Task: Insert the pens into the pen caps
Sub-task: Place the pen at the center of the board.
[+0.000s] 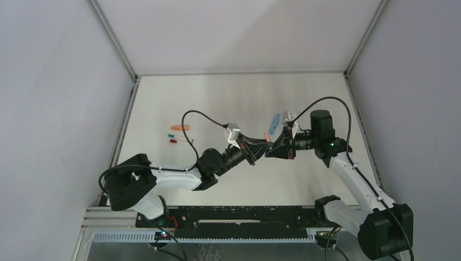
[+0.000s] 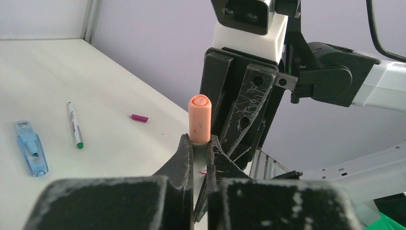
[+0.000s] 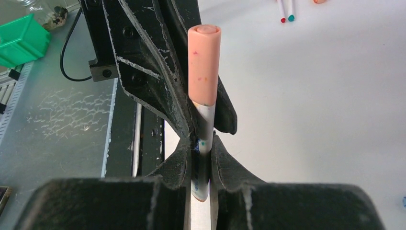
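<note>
Next, my left gripper sets the pen with the white body down on the table [image 1: 182, 144], against the near side of the red-tipped pen.
One pen [image 3: 203, 143], white-barrelled, stands between both grippers at mid-table with a salmon-orange pen cap [image 3: 204, 64] seated on its end. My right gripper [image 3: 201, 143] is shut on the barrel. Facing it, my left gripper [image 2: 198, 143] is shut on the same barrel just under the cap [image 2: 199, 119]. In the top view the two grippers [image 1: 260, 153] [image 1: 272, 147] meet tip to tip. A light blue correction tape dispenser [image 2: 31, 148], a green-tipped pen [image 2: 74, 124] and a magenta cap [image 2: 140, 118] lie on the table.
At the left of the table [image 1: 228, 98] lie a red-tipped pen [image 1: 176, 141], a teal-tipped pen [image 1: 180, 134] and an orange piece [image 1: 181, 128]. The light blue correction tape dispenser [image 1: 275, 123] lies just behind the grippers. A green bin [image 3: 21, 40] sits off the near edge.
</note>
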You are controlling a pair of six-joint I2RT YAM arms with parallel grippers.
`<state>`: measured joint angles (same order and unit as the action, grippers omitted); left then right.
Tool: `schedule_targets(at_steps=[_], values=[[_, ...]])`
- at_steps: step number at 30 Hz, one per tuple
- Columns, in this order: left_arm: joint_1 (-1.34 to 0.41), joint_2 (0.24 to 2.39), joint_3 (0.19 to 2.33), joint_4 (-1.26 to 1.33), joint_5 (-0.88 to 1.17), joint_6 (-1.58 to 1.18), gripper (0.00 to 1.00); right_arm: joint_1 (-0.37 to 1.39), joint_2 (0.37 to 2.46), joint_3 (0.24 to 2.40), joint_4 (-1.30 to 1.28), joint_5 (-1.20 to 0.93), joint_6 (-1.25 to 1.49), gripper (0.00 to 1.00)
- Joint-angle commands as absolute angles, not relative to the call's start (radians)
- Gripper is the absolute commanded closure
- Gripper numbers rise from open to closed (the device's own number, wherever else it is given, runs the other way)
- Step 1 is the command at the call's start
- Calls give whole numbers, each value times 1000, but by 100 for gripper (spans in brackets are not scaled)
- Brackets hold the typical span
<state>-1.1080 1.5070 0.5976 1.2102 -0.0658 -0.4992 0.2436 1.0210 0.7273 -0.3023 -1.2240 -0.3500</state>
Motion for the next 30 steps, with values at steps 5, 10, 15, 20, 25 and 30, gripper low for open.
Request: schedule_targets(at_steps=[5,10,15,20,25,30], values=[[-1083,1492,587,1273,-69,-527,100,246,1019,765,-289,-1221,-350,66],[-1052,1451,479,1296,-110,-565,100,224,1000,765,-329,-1192,-418,3],[-960,1391,295,1296,-142,-717,100,193,989,805,-473,-1144,-578,0],[-796,1328,66,1296,-222,-983,100,170,997,807,-474,-1093,-583,0],[-666,1233,-112,1270,-333,-1158,100,172,1032,828,-446,-1008,-519,0],[-607,924,-87,649,-519,-1438,100,164,1047,836,-446,-979,-518,0]])
